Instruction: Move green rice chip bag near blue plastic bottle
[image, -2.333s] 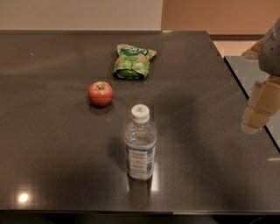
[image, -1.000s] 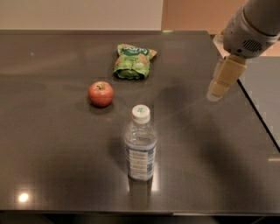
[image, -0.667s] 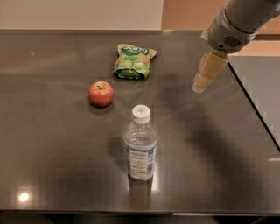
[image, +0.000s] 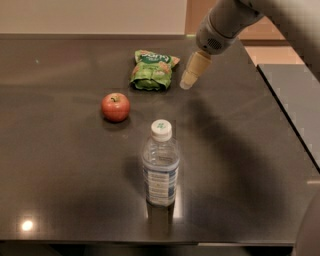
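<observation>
The green rice chip bag has a side (image: 166, 69) that faces away from the red apple. My gripper will close on that side.
The green rice chip bag (image: 153, 70) lies flat on the dark table (image: 60, 150), toward the far middle. The clear plastic bottle (image: 160, 164) stands upright near the front middle, white cap on top. My gripper (image: 190, 75) reaches in from the upper right on a grey arm and hangs just right of the bag, a little above the table. It holds nothing.
A red apple (image: 116, 107) sits left of centre, between the bag and the bottle. The table's right edge (image: 280, 107) borders a second dark surface (image: 295, 95). The front edge runs along the bottom.
My arm has swung in from the right edge of the view, leftward and toward the far side, ending beside the chip bag. The bag, apple and bottle have not moved.
</observation>
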